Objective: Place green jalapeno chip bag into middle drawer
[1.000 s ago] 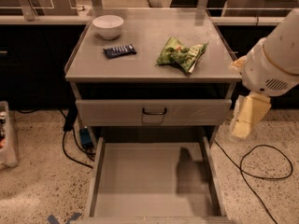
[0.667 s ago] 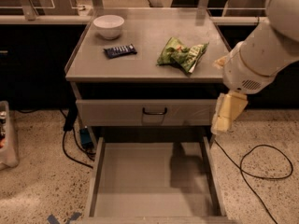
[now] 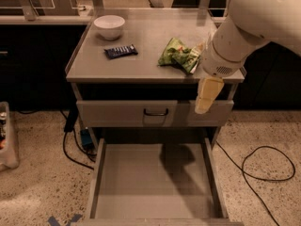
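Next, I grip the green jalapeno chip bag by the bag's end (image 3: 194,57) farthest from the dark blue snack bar wrapper.
The green jalapeno chip bag (image 3: 178,54) lies on the right part of the grey cabinet top (image 3: 141,69), with its right edge hidden behind my arm. The middle drawer (image 3: 141,187) is pulled wide open low at the front, and its flat floor is bare apart from my arm's shadow. My gripper (image 3: 204,102) hangs pointing down in front of the cabinet's right front edge. It is just right of and below the bag, above the open drawer's right side. It holds nothing that I can see.
A white bowl (image 3: 109,26) and a dark blue snack bar wrapper (image 3: 121,51) sit on the left of the top. A closed drawer with a black loop handle (image 3: 155,112) lies under the top. Black cables (image 3: 263,168) lie on the floor at the right.
My arm and gripper have moved left, from beside the cabinet's right side to in front of its right front edge, close to the bag. The bag and drawer have not moved.
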Robot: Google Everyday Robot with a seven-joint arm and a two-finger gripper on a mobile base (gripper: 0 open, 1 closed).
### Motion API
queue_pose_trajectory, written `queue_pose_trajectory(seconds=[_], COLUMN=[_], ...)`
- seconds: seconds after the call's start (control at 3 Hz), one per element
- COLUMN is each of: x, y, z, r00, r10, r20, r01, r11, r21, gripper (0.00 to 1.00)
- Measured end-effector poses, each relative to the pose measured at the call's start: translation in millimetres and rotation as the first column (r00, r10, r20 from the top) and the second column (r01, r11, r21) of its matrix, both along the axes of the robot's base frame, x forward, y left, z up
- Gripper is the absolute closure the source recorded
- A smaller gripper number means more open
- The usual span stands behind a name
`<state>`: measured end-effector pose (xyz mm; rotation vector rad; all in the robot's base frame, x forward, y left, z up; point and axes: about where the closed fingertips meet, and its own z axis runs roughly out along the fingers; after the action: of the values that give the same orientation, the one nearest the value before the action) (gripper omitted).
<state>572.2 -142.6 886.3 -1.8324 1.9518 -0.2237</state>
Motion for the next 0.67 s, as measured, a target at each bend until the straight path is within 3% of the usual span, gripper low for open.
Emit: queue_pose_trajectory(seconds=[0.33,0.67], x=[33.4,33.4], y=[3.6,3.8], z=[12.0,12.0], r00=[0.9991,0.9991], r10=[0.009,0.009], r20=[0.042,0.042], r01=[-0.007,-0.008], r11=[0.999,0.999], r21=[-0.032,-0.032], gripper=[0.0,0.0])
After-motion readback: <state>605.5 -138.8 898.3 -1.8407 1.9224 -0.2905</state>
